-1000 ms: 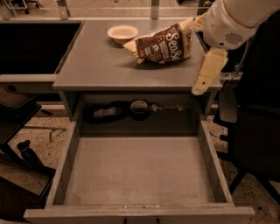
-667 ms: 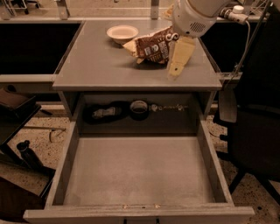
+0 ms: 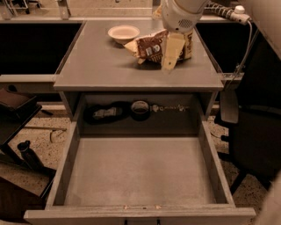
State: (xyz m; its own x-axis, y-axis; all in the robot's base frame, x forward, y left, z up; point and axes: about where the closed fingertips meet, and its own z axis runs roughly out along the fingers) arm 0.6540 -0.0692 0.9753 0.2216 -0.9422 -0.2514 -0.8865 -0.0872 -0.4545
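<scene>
Next, I close my gripper on the middle of the brown snack bag [image 3: 160,45], between the two ends of the bag.
My gripper [image 3: 170,53] hangs from the white arm at the top of the camera view, well above the grey tabletop [image 3: 101,66]. It is in front of a brown snack bag [image 3: 150,47] lying on the tabletop and covers the bag's right part. Whether it touches the bag cannot be told. A small white bowl [image 3: 124,32] stands to the left of the bag, towards the back. Nothing can be seen in the gripper's hold.
Below the tabletop a wide grey drawer [image 3: 140,176] is pulled out. Behind it lie a dark object [image 3: 105,113], a round black roll [image 3: 140,110] and a thin chain-like thing [image 3: 173,107]. A dark chair [image 3: 254,132] stands at the right, a power strip [image 3: 228,10] at the upper right.
The arm has swung from the table's right edge leftward and towards the back, so the gripper now hangs over the snack bag. The bag and the bowl have stayed put.
</scene>
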